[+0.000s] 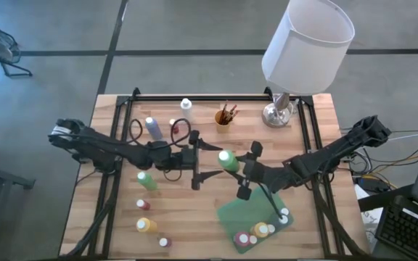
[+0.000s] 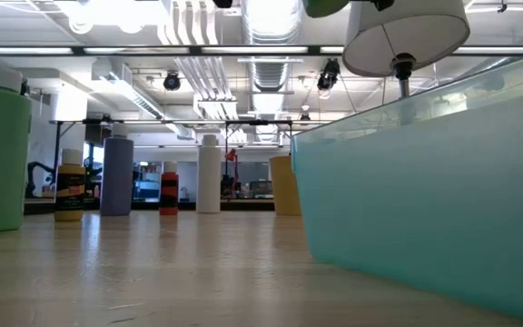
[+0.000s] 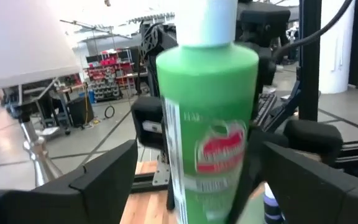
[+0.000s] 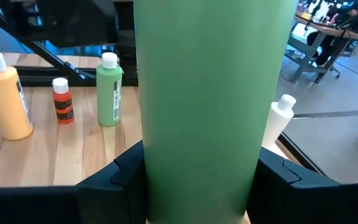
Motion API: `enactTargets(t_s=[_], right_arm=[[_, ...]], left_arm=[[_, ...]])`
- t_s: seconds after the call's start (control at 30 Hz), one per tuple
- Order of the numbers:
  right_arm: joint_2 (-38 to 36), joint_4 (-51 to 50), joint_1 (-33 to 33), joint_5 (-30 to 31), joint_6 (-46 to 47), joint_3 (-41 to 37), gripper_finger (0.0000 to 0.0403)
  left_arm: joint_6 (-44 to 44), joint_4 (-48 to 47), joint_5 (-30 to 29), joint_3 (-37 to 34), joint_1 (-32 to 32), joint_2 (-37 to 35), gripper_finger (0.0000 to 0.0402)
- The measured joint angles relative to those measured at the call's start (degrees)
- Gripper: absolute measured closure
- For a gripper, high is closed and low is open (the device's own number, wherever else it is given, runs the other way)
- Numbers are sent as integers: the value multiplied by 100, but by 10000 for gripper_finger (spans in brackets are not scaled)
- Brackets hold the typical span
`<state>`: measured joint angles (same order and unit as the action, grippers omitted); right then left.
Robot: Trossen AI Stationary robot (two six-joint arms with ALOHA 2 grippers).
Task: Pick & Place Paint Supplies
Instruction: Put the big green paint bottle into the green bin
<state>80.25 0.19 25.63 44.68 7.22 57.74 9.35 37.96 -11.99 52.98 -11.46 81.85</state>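
The robot's right gripper lies level across the green bottle's body, so the left gripper should take the bottle and tip its white cap (image 1: 224,155) toward the right gripper.
A green paint bottle (image 1: 228,162) with a white cap hangs above the table's middle, between my two grippers. My right gripper (image 1: 242,171) comes from the right and is shut on it (image 4: 197,93). My left gripper (image 1: 210,161) faces it from the left, open. In the left wrist view its fingers (image 3: 107,174) stand on either side of the bottle (image 3: 207,118) with a gap showing. Other paint bottles stand on the table: green (image 1: 146,181), red (image 1: 142,205), yellow (image 1: 145,225) and grey-purple (image 1: 153,128). A cup of brushes (image 1: 224,116) stands at the far middle. My right gripper pinches the green bottle's body (image 4: 149,155) between its two fingers, one on each side. The fingers come about level from the table's right and lie across the bottle. The bottle stands roughly upright, cap up, lifted clear of the table.
A green tray (image 1: 232,210) with several bottles lies near the front, right of middle; its wall (image 2: 425,200) fills the low view's right. A white-shaded lamp (image 1: 307,43) stands at the far right. A white bottle (image 1: 186,106) and a small bottle (image 1: 164,242) also stand on the table.
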Motion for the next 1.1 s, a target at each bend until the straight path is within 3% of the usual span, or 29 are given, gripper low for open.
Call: enactTargets(t_s=[0.5, 0.93, 1.1], right_arm=[[15, -4, 0, -14, -39, 0, 216], [17, -15, 0, -19, -39, 0, 215], [17, -7, 0, -18, -102, 0, 216]], left_arm=[[100, -40, 52, 720, 0, 645, 76], [-38, 2, 59, 699, 2, 594, 183], [-27, 2, 57, 699, 1, 592, 193]])
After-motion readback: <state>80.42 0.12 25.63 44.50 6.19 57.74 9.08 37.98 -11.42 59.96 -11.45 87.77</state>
